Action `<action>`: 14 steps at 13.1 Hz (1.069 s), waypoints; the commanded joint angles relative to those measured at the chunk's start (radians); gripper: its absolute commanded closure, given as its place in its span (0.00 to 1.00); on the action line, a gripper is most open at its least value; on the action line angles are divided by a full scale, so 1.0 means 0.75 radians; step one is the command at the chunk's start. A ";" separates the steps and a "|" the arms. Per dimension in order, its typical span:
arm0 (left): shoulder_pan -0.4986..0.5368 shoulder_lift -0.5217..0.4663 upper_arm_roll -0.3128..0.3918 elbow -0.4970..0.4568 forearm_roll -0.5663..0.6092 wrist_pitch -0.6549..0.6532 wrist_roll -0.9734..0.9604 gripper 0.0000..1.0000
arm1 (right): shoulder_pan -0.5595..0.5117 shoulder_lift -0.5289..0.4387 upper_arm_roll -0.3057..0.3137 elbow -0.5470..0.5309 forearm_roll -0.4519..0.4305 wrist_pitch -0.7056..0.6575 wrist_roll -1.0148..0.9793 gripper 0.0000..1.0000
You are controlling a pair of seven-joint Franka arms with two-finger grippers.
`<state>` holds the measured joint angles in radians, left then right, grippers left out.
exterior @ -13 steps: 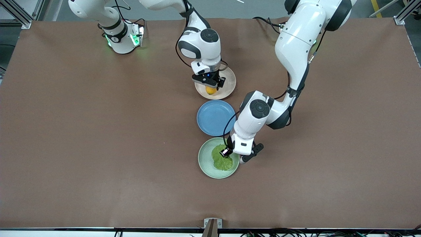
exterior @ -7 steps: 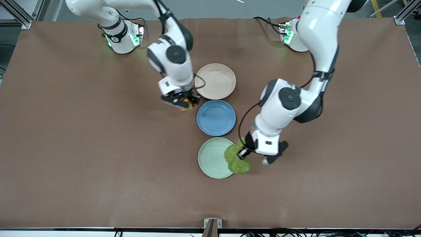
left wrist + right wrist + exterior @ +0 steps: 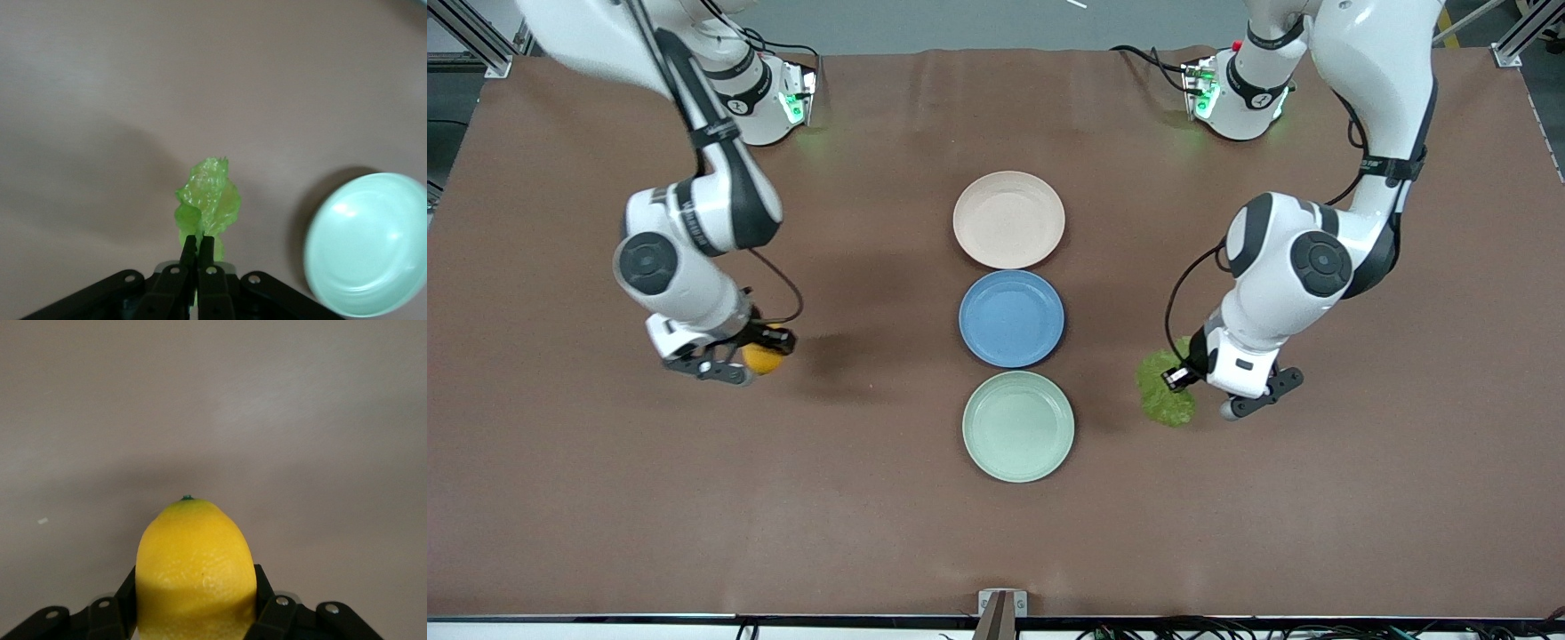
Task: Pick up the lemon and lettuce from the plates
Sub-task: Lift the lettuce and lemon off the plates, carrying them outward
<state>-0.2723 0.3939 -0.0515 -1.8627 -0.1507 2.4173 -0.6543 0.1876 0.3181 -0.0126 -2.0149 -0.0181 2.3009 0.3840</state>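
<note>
The blue and mint green plates meet beside a clear stretch of table. I need to let go of the lemon with my right gripper on the bare brown table (image 3: 750, 361), level with where they meet. The lemon is now held over bare table.
My right gripper (image 3: 754, 358) is shut on the yellow-orange lemon (image 3: 765, 357) and holds it over bare brown table toward the right arm's end. In the right wrist view the lemon (image 3: 195, 567) fills the space between the fingers (image 3: 127, 590). My left gripper (image 3: 1183, 378) is shut on the crinkled green lettuce (image 3: 1165, 398), over bare table beside the mint green plate (image 3: 1018, 427), toward the left arm's end. In the left wrist view the lettuce (image 3: 208, 200) hangs from the closed fingertips (image 3: 189, 250) and the mint plate (image 3: 367, 243) lies off to one side. The beige-pink plate (image 3: 1009, 220) holds nothing.
A blue plate (image 3: 1011, 317) lies between the beige-pink plate and the mint plate, in one line down the table's middle. The two arm bases (image 3: 760, 98) stand at the table's edge farthest from the front camera.
Both arms swung outward from the plates. The right gripper carried the lemon toward the right arm's end. The left gripper carried the lettuce off the mint plate toward the left arm's end.
</note>
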 commanded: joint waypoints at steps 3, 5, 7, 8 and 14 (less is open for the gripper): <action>0.134 -0.118 -0.019 -0.285 -0.022 0.103 0.326 1.00 | -0.121 0.087 0.033 -0.046 0.020 0.121 -0.187 1.00; 0.171 -0.114 -0.017 -0.345 -0.022 0.121 0.446 1.00 | -0.134 0.114 0.035 -0.079 0.020 0.178 -0.228 1.00; 0.208 -0.108 -0.017 -0.400 -0.022 0.166 0.524 0.99 | -0.138 0.146 0.035 -0.079 0.020 0.202 -0.252 0.99; 0.218 -0.100 -0.017 -0.421 -0.022 0.172 0.592 0.99 | -0.146 0.159 0.035 -0.079 0.020 0.217 -0.260 0.99; 0.279 -0.053 -0.011 -0.425 -0.012 0.174 0.864 0.96 | -0.164 0.185 0.035 -0.105 0.020 0.227 -0.295 0.79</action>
<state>-0.0808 0.3509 -0.0526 -2.1731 -0.1506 2.5319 -0.0742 0.0872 0.4666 -0.0056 -2.0705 -0.0180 2.4576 0.1899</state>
